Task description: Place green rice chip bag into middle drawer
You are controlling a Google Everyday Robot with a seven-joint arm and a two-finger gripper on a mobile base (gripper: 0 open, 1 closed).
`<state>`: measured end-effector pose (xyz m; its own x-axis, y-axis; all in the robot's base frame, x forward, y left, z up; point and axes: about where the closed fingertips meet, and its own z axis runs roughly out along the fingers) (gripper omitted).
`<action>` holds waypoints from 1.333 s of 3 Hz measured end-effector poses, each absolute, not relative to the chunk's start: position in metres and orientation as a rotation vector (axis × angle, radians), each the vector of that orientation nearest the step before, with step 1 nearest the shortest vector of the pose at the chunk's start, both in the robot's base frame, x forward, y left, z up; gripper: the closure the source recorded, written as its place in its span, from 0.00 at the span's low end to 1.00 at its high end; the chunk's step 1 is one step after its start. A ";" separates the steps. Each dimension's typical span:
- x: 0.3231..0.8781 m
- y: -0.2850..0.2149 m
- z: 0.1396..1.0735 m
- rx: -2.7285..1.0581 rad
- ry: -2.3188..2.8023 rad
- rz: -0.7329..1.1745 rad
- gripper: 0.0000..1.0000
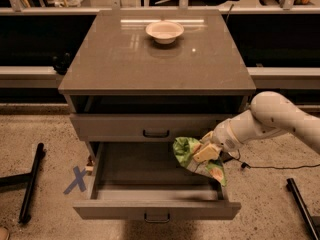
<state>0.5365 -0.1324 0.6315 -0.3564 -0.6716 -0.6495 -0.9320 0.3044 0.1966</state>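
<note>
Next, my gripper lets go of the green rice chip bag on the middle drawer's bottom (180,174), a little off centre toward my white arm.
The green rice chip bag (192,157) is crinkled, bright green with tan chip pictures. It hangs over the right side of the pulled-out drawer (156,209), the lowest drawer of the grey cabinet. My gripper (206,152) comes in from the right on a white arm and is shut on the green rice chip bag, holding it just above the drawer's inside. The drawer's floor shows bare to the left of the bag. Its small dark bar handle (156,217) is on the front.
A white bowl (164,31) stands on the cabinet top (125,59). The drawer above (156,127) is shut. A blue X (76,179) marks the floor at left. Black bars lie on the floor at left (31,183) and right (301,205). A cable (260,166) runs right.
</note>
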 end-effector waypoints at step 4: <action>0.552 -0.124 0.533 -1.362 2.288 0.740 1.00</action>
<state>0.5519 -0.1239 0.5326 -0.4610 -0.6886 -0.5598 -0.8860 0.3932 0.2459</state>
